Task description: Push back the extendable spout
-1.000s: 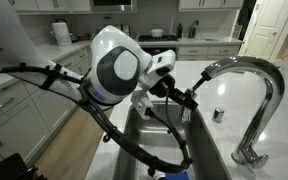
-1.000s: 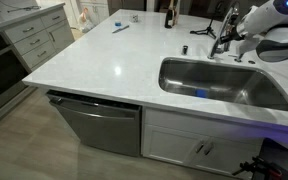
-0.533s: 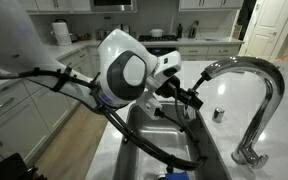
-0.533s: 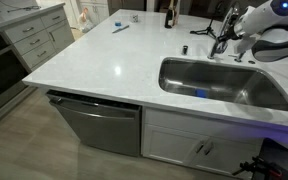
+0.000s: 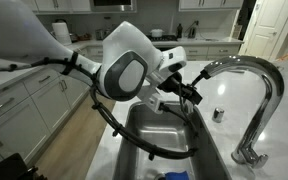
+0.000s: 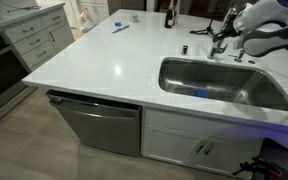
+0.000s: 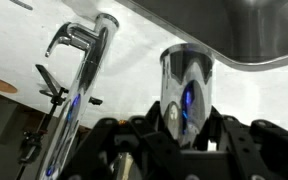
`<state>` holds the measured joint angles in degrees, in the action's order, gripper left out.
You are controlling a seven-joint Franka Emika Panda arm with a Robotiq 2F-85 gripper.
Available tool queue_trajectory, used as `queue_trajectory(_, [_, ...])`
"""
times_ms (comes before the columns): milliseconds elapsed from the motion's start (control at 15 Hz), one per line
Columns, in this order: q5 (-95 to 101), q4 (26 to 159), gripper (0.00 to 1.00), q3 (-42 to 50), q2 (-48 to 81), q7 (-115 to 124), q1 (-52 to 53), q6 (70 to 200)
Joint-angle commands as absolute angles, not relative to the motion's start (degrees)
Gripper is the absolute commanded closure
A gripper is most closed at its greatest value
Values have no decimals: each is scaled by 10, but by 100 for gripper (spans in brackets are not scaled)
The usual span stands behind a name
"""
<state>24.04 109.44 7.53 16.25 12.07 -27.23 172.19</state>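
Observation:
Next, my gripper lets go of the extendable spout against the open end of the arched gooseneck faucet (image 5: 195, 92).
In the wrist view the extendable spout (image 7: 187, 80), a short shiny chrome cylinder, stands upright between my black fingers (image 7: 152, 128). My gripper (image 7: 184, 122) is shut on its lower part. Left of it runs the faucet's chrome neck (image 7: 84, 90). In an exterior view the arched gooseneck faucet (image 5: 256, 68) rises at the right of the sink (image 5: 159, 125), and my gripper (image 5: 189, 92) sits just under its open end; the spout itself is partly hidden there by my fingers. From farther off, my gripper (image 6: 222, 38) is at the faucet behind the sink (image 6: 224, 80).
A small round chrome cap (image 5: 219, 114) sits on the white counter beside the faucet. A dark bottle (image 6: 167, 15), a knife (image 6: 120, 28) and a small black object (image 6: 184, 47) lie on the counter. Something blue (image 6: 201, 93) lies in the sink. My cables hang over the basin.
My arm has swung right and upward, carrying the gripper closer to the faucet's end. The grip on the spout is unchanged.

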Motion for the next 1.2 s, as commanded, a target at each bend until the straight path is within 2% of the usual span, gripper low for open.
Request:
queue_trajectory(0, [173, 1069, 83, 24, 153, 37, -305, 1689])
queue_trajectory(200, [147, 1053, 83, 3, 153, 8, -324, 1675])
queue_trajectory(267, [105, 1051, 83, 53, 152, -22, -277, 1672])
queue_trajectory(333, [93, 1048, 83, 58, 151, -32, -275, 1670])
queue_trajectory(400, [110, 1041, 83, 24, 149, -26, -310, 1661])
queue_trajectory(467, [75, 1040, 83, 70, 151, -53, -267, 1662])
queue_trajectory(867, [54, 1026, 83, 105, 148, -72, -240, 1648])
queue_trajectory(1067, [43, 1024, 83, 104, 145, -80, -238, 1635])
queue_trajectory(1133, [44, 1023, 83, 78, 142, -79, -261, 1625])
